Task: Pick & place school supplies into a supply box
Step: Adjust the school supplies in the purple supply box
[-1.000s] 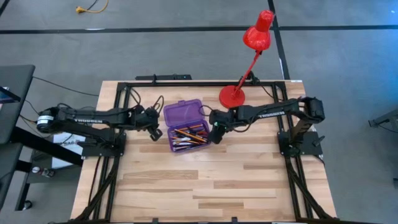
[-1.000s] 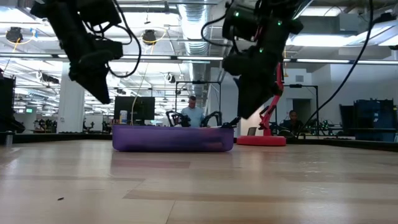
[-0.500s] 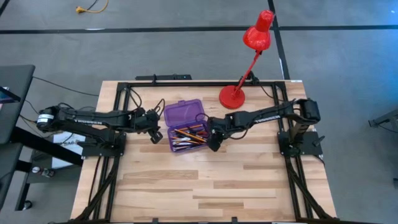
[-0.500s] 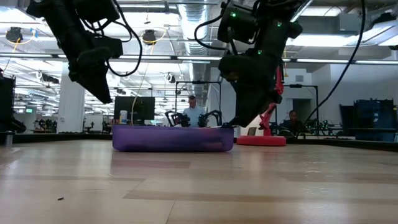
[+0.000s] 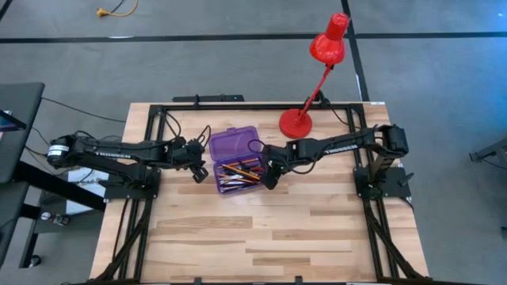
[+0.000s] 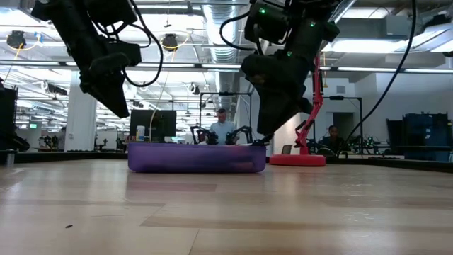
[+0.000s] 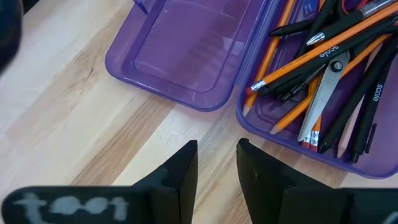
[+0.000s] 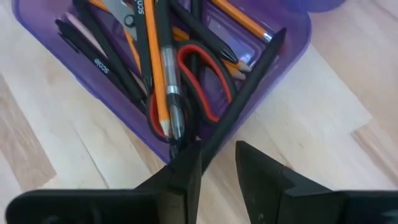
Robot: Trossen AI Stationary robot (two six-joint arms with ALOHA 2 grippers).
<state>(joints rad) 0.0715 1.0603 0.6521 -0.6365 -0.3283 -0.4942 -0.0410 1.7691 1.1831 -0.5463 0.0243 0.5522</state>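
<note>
The black pen sticks out at a slant over the tray's rim, so the robot's right gripper will open wider, grip the black pen's lower end (image 8: pixel 208 160), and lift it clear over the box.
The purple supply box (image 5: pixel 232 141) lies open mid-table, lid flat on the far side. Its tray holds orange pencils (image 7: pixel 278 32), black pens (image 7: pixel 367 93) and red-handled scissors (image 8: pixel 205 81). One black pen (image 8: pixel 249 81) leans slanted over the tray's right rim (image 8: pixel 298 31), its raised outer end between my right gripper's fingers. My right gripper (image 8: pixel 217 152) (image 5: pixel 269 177) hangs at that rim, narrowly open and pointing down. My left gripper (image 7: pixel 217 149) (image 5: pixel 198 169) hovers left of the box above bare wood, narrowly open and holding nothing. My right gripper stands over the raised outer end (image 8: pixel 208 140) of the black pen that leans on the tray's rim. That end lies in the gap beside one finger (image 8: pixel 186 165), and the gap is wider than the pen. Whether the finger touches the pen I cannot tell.
A red desk lamp's base (image 5: pixel 297 123) stands on the table just beyond the right arm, its stem and head leaning off past the far edge. Black frame rails run along the table's edges. Bare wood lies between the box and the near edge.
My right gripper has tipped a little and its fingertips have come closer to the tray's right rim, low beside it. My left gripper has kept its place.
</note>
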